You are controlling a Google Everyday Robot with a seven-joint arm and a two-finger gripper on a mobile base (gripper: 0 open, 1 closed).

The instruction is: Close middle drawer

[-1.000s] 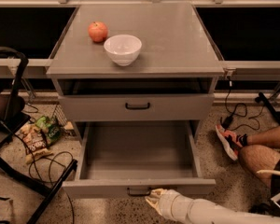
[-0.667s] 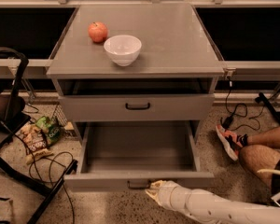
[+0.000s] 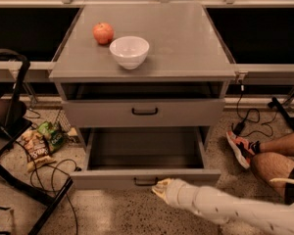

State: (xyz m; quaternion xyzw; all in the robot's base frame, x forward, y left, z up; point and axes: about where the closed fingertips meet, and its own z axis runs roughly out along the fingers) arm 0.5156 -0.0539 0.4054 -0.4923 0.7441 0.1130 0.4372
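Note:
I should push the middle drawer in next, too early to release it, with its front panel still well out from the cabinet (image 3: 144, 152) below the shut upper drawer.
The middle drawer (image 3: 103, 178) is the wide grey drawer low in the cabinet. It stands pulled out, its shallow tray (image 3: 146, 148) bare, with a small black handle (image 3: 145, 182) on its low front panel. My gripper (image 3: 160, 186), yellowish at the tip of a white arm (image 3: 220, 210), comes in from the lower right and rests against the front panel just right of the handle. The drawer above (image 3: 144, 111), with a taller front panel, is shut.
A red apple (image 3: 103, 33) and a white bowl (image 3: 129, 51) sit on the cabinet top. A person's leg and orange shoe (image 3: 241, 148) lie on the floor at the right. Snack bags (image 3: 41, 143), cables and a black frame (image 3: 10, 131) are at the left.
The middle drawer has slid part of the way into the cabinet. My gripper has moved forward with the front panel, staying by the handle.

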